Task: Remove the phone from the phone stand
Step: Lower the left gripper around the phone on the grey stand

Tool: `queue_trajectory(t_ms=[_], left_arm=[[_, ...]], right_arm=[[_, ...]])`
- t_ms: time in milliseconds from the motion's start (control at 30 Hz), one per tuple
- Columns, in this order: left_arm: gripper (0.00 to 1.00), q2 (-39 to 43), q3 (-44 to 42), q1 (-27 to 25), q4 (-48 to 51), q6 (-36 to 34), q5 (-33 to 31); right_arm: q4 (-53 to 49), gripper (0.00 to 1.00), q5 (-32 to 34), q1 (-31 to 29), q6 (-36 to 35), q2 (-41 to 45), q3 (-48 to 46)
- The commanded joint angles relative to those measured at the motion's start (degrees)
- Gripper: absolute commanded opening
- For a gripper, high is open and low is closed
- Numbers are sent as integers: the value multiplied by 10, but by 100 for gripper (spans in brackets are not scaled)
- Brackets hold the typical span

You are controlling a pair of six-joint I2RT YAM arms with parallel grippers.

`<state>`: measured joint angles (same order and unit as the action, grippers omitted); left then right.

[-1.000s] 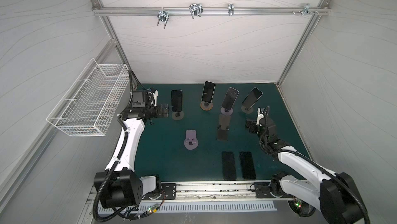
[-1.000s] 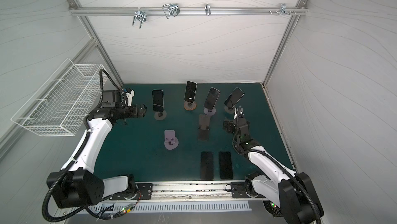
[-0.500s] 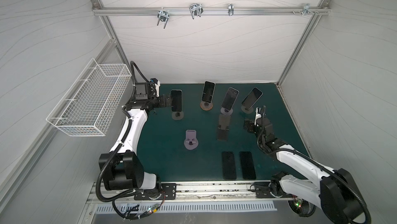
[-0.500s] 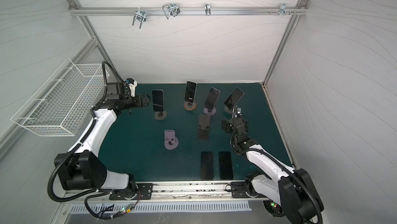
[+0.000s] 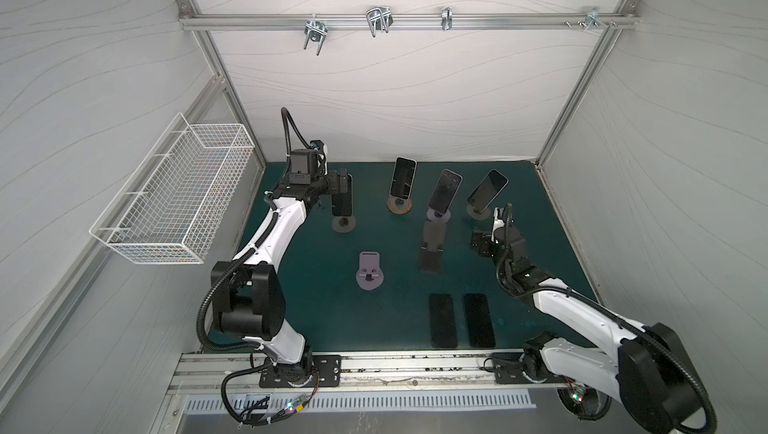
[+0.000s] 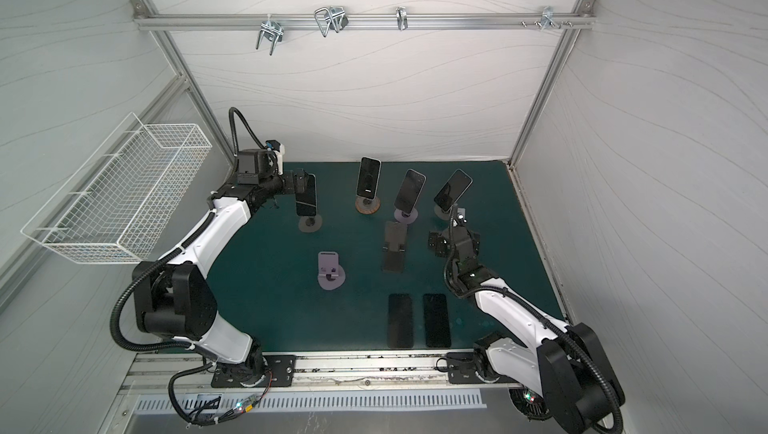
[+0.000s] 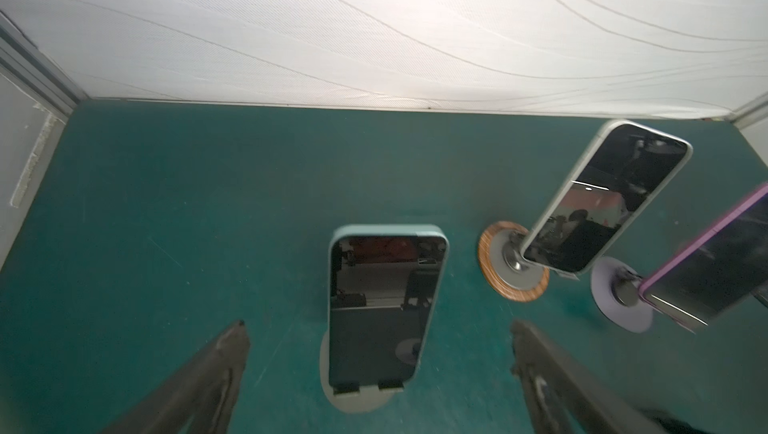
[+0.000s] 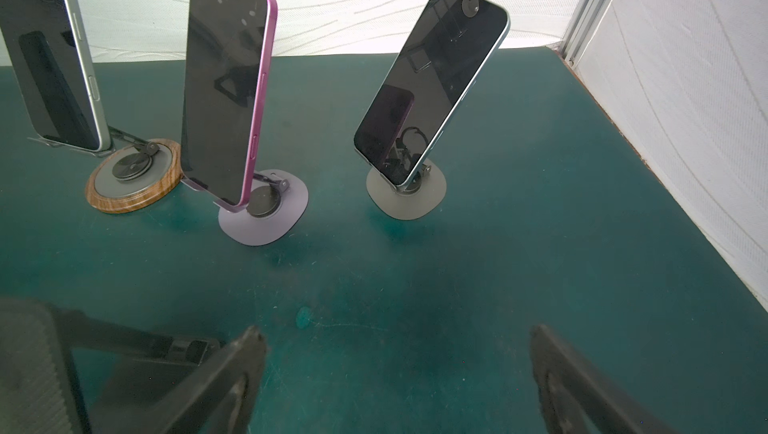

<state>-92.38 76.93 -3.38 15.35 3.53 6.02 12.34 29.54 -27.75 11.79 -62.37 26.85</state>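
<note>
Next, I move my left gripper down the teal-cased phone and close it on the phone's long sides (image 5: 342, 194) (image 7: 385, 301), about halfway up above its grey stand.
A teal-cased phone (image 7: 384, 307) leans upright on a grey round-based phone stand (image 7: 357, 400) at the back left of the green mat; both top views show the phone (image 5: 343, 205) (image 6: 306, 202). My left gripper (image 7: 377, 323) (image 5: 341, 185) is open and sits level with the phone's top. Its fingers (image 7: 232, 340) stand wide to either side of the phone without touching it. My right gripper (image 8: 395, 330) (image 5: 492, 240) is open and empty. It hangs low over bare mat, in front of a blue-edged phone (image 8: 432, 86) on a grey stand.
A pale-green phone on a wood-ringed stand (image 5: 402, 179) and a purple phone on a lilac stand (image 5: 444, 191) are in the back row. An empty lilac stand (image 5: 369, 271) and an empty dark stand (image 5: 432, 247) are mid-mat. Two phones (image 5: 443, 319) (image 5: 478, 319) lie flat in front. A wire basket (image 5: 174, 199) hangs on the left wall.
My left arm has swung right and toward the back, bringing its open gripper from left of the teal phone to the phone's top. The right gripper has barely moved.
</note>
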Motion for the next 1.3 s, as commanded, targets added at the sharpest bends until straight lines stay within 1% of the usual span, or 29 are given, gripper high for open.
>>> queue_trajectory(t_ms=[0, 200, 333, 433, 567, 767, 933, 1133, 1167, 1267], left_arm=[[100, -25, 34, 1, -38, 9, -9], [100, -64, 67, -3, -33, 12, 13], [100, -78, 87, -11, -18, 8, 9], [100, -94, 94, -16, -18, 0, -5], [100, -123, 120, -17, 6, -1, -16], [99, -146, 127, -19, 12, -2, -28], [100, -145, 119, -24, 18, -11, -43], [100, -153, 117, -23, 28, -23, -32], [98, -158, 122, -23, 34, -25, -23], [97, -165, 134, -25, 52, -20, -28]], right_arm=[[4, 99, 3, -5, -12, 2, 9], [0, 99, 2, -3, -13, -3, 14], [-1, 99, 0, -2, -10, -2, 13], [-3, 99, 1, -3, -12, -7, 16], [-1, 99, -1, -1, -8, -3, 14], [-3, 99, -2, 0, -8, -6, 16], [-6, 99, -2, 0, -9, -11, 20], [-8, 99, -5, 1, -10, -15, 24], [-8, 99, -4, 1, -9, -15, 24], [-11, 99, -5, 1, -8, -18, 26]])
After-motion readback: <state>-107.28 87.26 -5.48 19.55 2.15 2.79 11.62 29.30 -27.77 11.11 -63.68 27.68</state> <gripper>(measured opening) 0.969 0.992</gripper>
